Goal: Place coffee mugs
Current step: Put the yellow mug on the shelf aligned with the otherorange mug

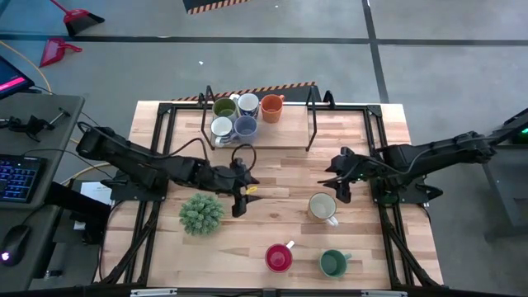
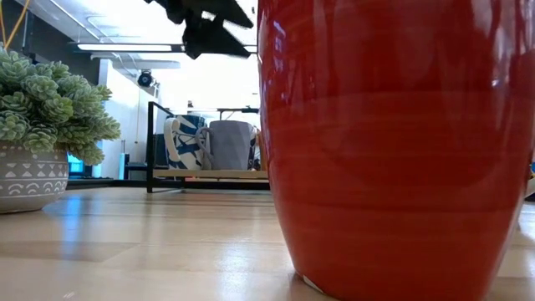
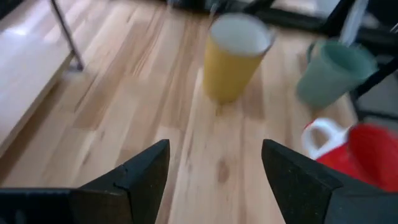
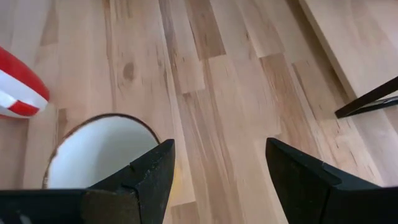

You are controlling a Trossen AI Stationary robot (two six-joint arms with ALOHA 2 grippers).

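The next move for my right gripper is to go to the cream-yellow mug and close on the mug's far rim (image 1: 316,195) (image 4: 148,129), opposite its handle.
Three mugs stand on the table's near right part: a cream-yellow mug (image 1: 322,206) with a white inside, a red mug (image 1: 278,257) and a green mug (image 1: 333,263). Five more mugs (image 1: 239,115) sit on the black rack at the far edge. My left gripper (image 1: 244,198) hovers open at mid-table, left of the cream-yellow mug (image 3: 236,56), touching nothing. My right gripper (image 1: 340,192) is open just beyond and above that mug (image 4: 102,155), also touching nothing. The red mug (image 2: 393,142) fills most of the low view.
A bushy plant in a patterned pot (image 1: 201,213) stands just left of my left gripper. The rack (image 1: 309,124) has bare shelf on its right part. Bare wood lies between the two grippers and along the table's near left.
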